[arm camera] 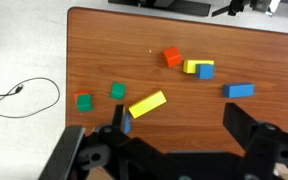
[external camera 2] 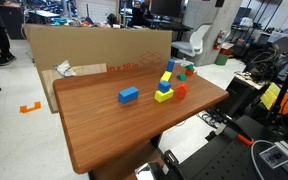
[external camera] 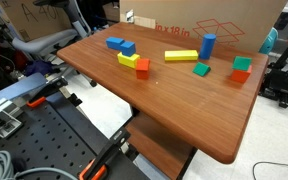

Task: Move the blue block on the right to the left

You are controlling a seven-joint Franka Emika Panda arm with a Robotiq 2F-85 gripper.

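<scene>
I will close my gripper on the blue block's top end [external camera: 209,38] [arm camera: 126,126], the tall upright cylinder that stands behind the long yellow block.
The blue block [external camera: 208,45] is a tall upright cylinder near the far edge of the wooden table [external camera: 184,110]. It also shows in an exterior view [external camera 2: 170,66], behind a long yellow block [external camera 2: 167,76]. In the wrist view only a blue sliver [arm camera: 127,123] shows beside the gripper's left finger, next to the long yellow block [arm camera: 147,104]. My gripper [arm camera: 174,105] is open and empty, high above the table. It does not show in either exterior view.
Two green blocks [arm camera: 117,91] [arm camera: 83,101], two red blocks [arm camera: 172,58], two yellow blocks [arm camera: 192,67] and two flat blue blocks [arm camera: 205,71] [arm camera: 239,90] lie scattered. A cardboard box [external camera: 214,25] stands behind the table. A cable [arm camera: 19,92] lies on the floor.
</scene>
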